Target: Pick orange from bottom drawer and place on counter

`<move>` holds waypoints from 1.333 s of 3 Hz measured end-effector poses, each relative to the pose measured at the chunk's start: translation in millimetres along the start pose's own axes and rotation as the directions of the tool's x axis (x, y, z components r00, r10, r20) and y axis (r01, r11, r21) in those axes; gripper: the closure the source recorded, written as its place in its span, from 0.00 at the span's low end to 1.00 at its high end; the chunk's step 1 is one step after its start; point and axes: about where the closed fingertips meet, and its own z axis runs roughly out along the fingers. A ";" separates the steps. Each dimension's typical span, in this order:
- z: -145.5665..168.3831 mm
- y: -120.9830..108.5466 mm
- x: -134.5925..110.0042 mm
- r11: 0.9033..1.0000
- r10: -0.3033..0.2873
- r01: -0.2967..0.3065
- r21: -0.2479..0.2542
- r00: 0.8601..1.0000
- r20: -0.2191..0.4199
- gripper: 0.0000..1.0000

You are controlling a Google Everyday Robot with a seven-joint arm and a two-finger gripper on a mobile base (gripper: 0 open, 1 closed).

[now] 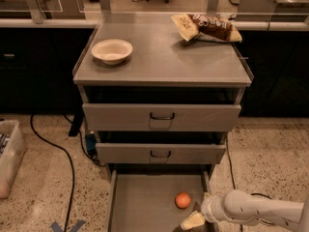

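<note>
The orange's middle (182, 200), inside the open bottom drawer, is the next place my gripper should go to and close on.
The orange (182, 200) is a small round fruit lying on the floor of the open bottom drawer (140, 202), toward its right side. My gripper (195, 218) reaches in from the lower right on a white arm, low over the drawer's right front corner, just below and right of the orange and apart from it. The counter (161, 57) is the grey metal top of the cabinet above.
A white bowl (112, 50) sits on the counter's left and a chip bag (206, 28) at its back right. The two upper drawers (161, 116) with black handles are closed. A black cable (63, 153) and a plastic bin (7, 156) lie on the floor at left.
</note>
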 end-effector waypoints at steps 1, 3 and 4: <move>25.4 -8.6 0.9 1.000 -0.004 0.004 0.015 1.000 -0.001 0.00; 139.7 -42.7 -9.8 1.000 -0.002 0.002 0.003 0.999 0.043 0.00; 180.5 -52.4 1.7 0.999 0.049 -0.048 -0.017 0.999 0.020 0.00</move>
